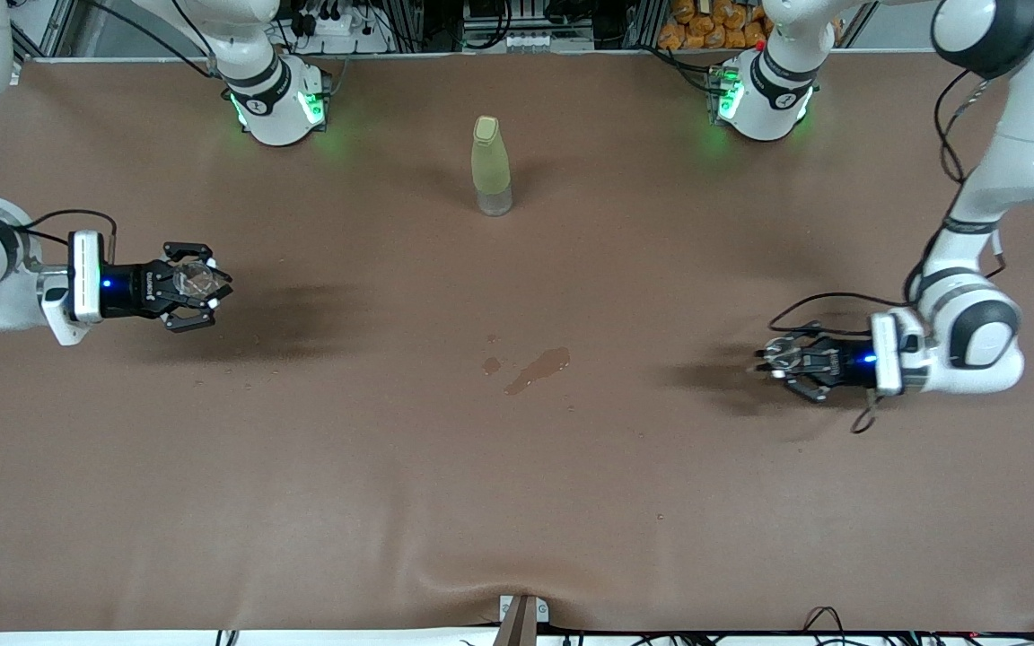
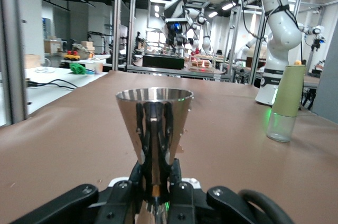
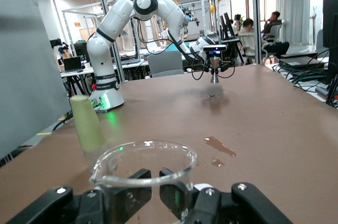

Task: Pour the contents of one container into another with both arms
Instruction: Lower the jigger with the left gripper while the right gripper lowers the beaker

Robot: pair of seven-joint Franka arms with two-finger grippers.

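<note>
The shiny metal cup will be let go by my left gripper upright on the brown table cover (image 1: 789, 361) below that gripper's own fingers. The metal cup is still over the table.
My right gripper (image 1: 203, 287) hangs over the right arm's end of the table, shut on the small clear glass cup (image 1: 192, 280). In the right wrist view the cup (image 3: 143, 167) stands upright between the fingers of that gripper (image 3: 156, 189), and I see no liquid in it. My left gripper (image 1: 770, 362) is over the left arm's end of the table, shut on the shiny metal cup (image 1: 779, 357). In the left wrist view this gripper (image 2: 157, 174) clamps the thin stem, and the cone-shaped bowl (image 2: 154, 123) rises upright above it. The two cups are far apart.
A tall yellow-green bottle (image 1: 491, 166) stands upright mid-table, near the arms' bases. A small wet spill (image 1: 537, 368) darkens the brown table cover (image 1: 517, 502) between the two grippers, nearer to the front camera than the bottle.
</note>
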